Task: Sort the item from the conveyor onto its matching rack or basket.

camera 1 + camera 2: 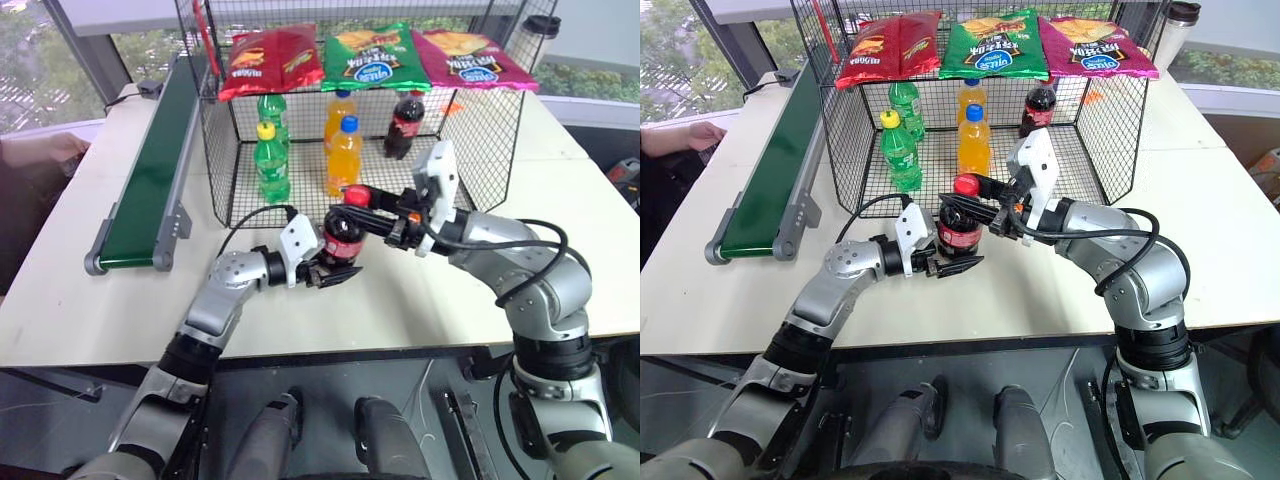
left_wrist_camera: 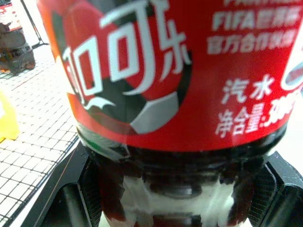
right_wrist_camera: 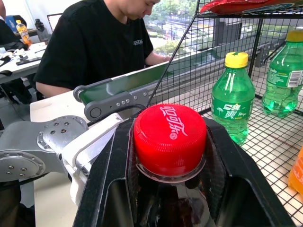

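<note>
The robot's right gripper should release the cola bottle on the bottom of the cage [image 1: 411,190] in front of the other cola bottle.
The item, a small cola bottle [image 1: 343,236] with a red cap [image 3: 170,137] and red label [image 2: 165,71], is held upright above the table just in front of the black wire cage [image 1: 487,130]. My left gripper [image 1: 334,266] is shut on its lower body from the left. Coming in from the right, my right gripper [image 1: 358,199] is shut on the neck just under the cap. The dark green conveyor [image 1: 150,170] runs along the table's left side with nothing on it.
Inside the cage stand two green soda bottles [image 1: 270,160], two orange ones [image 1: 344,155] and another cola bottle [image 1: 404,125]. Three chip bags [image 1: 375,55] lie on its top. A person in a black shirt [image 3: 94,42] sits beyond the conveyor.
</note>
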You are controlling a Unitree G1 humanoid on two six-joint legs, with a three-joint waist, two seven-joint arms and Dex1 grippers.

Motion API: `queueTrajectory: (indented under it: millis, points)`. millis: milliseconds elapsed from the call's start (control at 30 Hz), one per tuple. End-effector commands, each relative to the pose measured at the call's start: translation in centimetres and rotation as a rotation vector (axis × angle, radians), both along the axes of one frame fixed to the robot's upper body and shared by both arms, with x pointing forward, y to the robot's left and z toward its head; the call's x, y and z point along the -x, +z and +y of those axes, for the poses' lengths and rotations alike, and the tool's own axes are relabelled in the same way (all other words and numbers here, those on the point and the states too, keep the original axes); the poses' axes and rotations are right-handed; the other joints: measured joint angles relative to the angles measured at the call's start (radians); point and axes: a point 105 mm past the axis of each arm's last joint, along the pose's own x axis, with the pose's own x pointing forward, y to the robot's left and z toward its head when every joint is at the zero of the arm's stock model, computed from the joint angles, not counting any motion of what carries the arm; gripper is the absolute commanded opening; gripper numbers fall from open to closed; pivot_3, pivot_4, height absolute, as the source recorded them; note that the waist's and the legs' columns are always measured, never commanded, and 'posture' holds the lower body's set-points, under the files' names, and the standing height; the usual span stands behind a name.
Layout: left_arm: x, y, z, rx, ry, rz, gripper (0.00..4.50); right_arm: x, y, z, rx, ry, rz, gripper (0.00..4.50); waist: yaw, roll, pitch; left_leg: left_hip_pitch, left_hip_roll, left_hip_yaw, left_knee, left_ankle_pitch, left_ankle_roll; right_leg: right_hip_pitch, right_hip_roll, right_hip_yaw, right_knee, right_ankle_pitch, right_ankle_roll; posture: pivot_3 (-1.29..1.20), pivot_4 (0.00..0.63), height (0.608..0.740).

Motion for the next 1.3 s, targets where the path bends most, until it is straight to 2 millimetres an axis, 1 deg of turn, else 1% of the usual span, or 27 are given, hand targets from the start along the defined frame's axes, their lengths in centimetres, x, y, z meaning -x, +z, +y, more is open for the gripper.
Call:
queueTrajectory:
  millis: [33,200,267,300,467,567,733,867,967,1100,1167,1233,1300]
  points:
    - [0.4,3.2,-0.2,0.077,-0.013,-0.104,3.03,0.3,1.4,0.0,-0.026,0.002,-0.042,1.15,0.000,0.000,0.000,0.000,0.000,0.000,0.000,0.000,0.000,0.000,0.000,0.000,0.000,0.000,0.000,0.00,0.150,0.738]
    - [-0.5,3.5,0.1,0.109,0.050,-0.059,3.03,-0.3,1.5,-0.1,-0.025,-0.036,-0.041,1.15,0.000,0.000,0.000,0.000,0.000,0.000,0.000,0.000,0.000,0.000,0.000,0.000,0.000,0.000,0.000,0.00,0.150,0.738]
    - [-0.1,3.5,0.0,0.120,0.004,-0.026,4.10,-0.4,1.5,-0.2,-0.027,-0.042,-0.041,1.15,0.000,0.000,0.000,0.000,0.000,0.000,0.000,0.000,0.000,0.000,0.000,0.000,0.000,0.000,0.000,0.00,0.150,0.738]
    - [0.1,3.4,0.1,0.119,-0.005,-0.014,4.44,-0.4,1.6,-0.2,-0.029,-0.049,-0.042,1.15,0.000,0.000,0.000,0.000,0.000,0.000,0.000,0.001,0.001,0.000,0.000,0.000,0.000,0.000,0.000,0.00,0.150,0.738]
    - [0.8,2.1,0.9,0.055,-0.012,0.033,4.44,-1.0,1.9,-0.5,-0.046,-0.087,-0.050,1.15,-0.003,0.000,0.000,0.000,0.000,0.000,0.000,0.001,0.002,0.000,0.001,0.000,0.001,0.000,0.000,0.00,0.150,0.738]
    - [0.9,2.0,1.6,0.042,0.006,0.043,4.44,-1.4,2.3,-1.0,-0.059,-0.127,-0.065,1.15,-0.002,0.000,0.000,0.000,0.000,0.000,0.000,0.001,0.002,0.000,0.001,0.000,0.001,0.000,0.000,0.00,0.150,0.738]
    - [1.6,1.6,4.4,0.018,0.075,0.075,4.44,-4.6,3.8,-3.8,-0.120,-0.340,-0.096,1.15,-0.003,0.001,0.000,0.000,0.000,0.000,0.000,0.001,0.001,0.000,0.001,0.000,0.001,0.000,0.000,0.00,0.150,0.738]
    - [1.2,1.9,5.7,0.054,0.176,0.086,4.44,-6.5,4.5,-5.9,-0.128,-0.462,-0.125,1.15,0.001,0.001,0.000,0.000,0.000,0.000,0.000,0.000,0.000,0.000,0.001,0.000,0.001,0.000,0.000,0.00,0.150,0.738]
    - [0.9,2.2,6.1,0.081,0.232,0.074,4.44,-7.6,5.0,-7.2,-0.133,-0.529,-0.144,1.15,0.000,0.001,0.000,0.000,0.000,0.000,0.000,0.000,0.000,0.000,0.001,0.000,0.000,0.000,0.000,0.00,0.150,0.738]
    - [0.6,2.5,6.1,0.099,0.276,0.054,4.44,-9.5,5.4,-8.9,-0.142,-0.632,-0.166,1.15,-0.001,0.001,0.000,0.000,0.000,0.001,0.000,0.001,0.002,0.000,0.001,0.000,0.001,0.000,0.000,0.00,0.150,0.738]
    - [0.5,2.5,6.2,0.108,0.291,0.049,4.44,-10.3,5.2,-9.5,-0.093,-0.677,-0.211,1.15,-0.001,0.001,0.000,0.001,0.000,0.001,0.000,0.001,0.002,0.000,0.002,0.000,0.001,0.000,0.000,0.00,0.150,0.738]
    - [0.4,2.5,6.2,0.115,0.303,0.052,4.44,-10.8,4.8,-9.7,-0.089,-0.685,-0.212,1.15,-0.001,0.001,0.000,0.001,0.000,0.001,0.000,0.001,0.002,0.000,0.002,0.000,0.001,0.000,0.000,0.00,0.150,0.738]
    - [0.2,2.3,6.2,0.114,0.316,0.057,4.44,-11.7,4.5,-10.4,-0.100,-0.719,-0.202,1.15,-0.004,0.001,0.000,0.001,0.000,0.001,0.000,0.001,0.002,0.000,0.002,0.000,0.001,0.001,0.002,0.00,0.150,0.738]
